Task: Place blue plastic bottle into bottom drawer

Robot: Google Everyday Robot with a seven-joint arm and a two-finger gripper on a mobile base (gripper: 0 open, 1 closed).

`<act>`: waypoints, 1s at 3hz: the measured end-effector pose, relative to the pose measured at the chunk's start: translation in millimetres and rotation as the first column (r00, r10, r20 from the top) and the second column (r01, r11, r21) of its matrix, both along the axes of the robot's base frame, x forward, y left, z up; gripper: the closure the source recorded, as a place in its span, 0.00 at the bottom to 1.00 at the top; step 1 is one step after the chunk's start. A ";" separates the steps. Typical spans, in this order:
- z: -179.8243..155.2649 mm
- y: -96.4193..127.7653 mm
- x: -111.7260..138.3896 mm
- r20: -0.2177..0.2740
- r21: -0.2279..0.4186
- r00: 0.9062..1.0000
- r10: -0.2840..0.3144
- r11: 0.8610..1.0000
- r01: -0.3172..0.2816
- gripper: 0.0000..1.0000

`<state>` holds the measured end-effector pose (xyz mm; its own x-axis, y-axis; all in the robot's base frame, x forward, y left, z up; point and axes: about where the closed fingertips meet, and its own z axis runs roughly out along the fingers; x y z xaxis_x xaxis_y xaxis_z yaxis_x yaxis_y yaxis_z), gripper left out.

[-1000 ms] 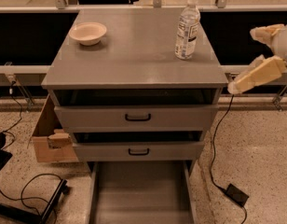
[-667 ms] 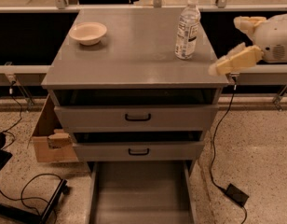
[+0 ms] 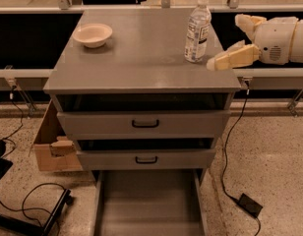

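Observation:
The plastic bottle will get my gripper closed around its lower half point(image 3: 196, 43), well below its white cap.
The plastic bottle point(image 3: 197, 30), clear with a white cap and a white-and-bluish label, stands upright on the right rear part of the grey cabinet top point(image 3: 141, 63). My gripper point(image 3: 224, 41) reaches in from the right at the cabinet's right edge, just right of the bottle and not touching it. Its cream fingers point(image 3: 234, 58) are spread open and empty. The bottom drawer point(image 3: 146, 205) is pulled out at floor level, a wide shallow grey tray with nothing in it.
A cream bowl point(image 3: 92, 35) sits on the cabinet top at the left rear. The two upper drawers point(image 3: 145, 124) with black handles stand slightly ajar. A cardboard box point(image 3: 50, 149) is left of the cabinet. Cables and a power adapter point(image 3: 250, 205) lie on the floor.
My gripper has moved left and slightly up, from beside the cabinet's right edge to just right of the bottle. The bottle, bowl and drawers have not moved.

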<state>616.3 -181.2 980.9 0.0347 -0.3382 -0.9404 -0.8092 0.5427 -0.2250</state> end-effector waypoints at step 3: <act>13.0 -30.2 80.3 0.077 0.127 0.983 -0.166 0.980 0.155 0.00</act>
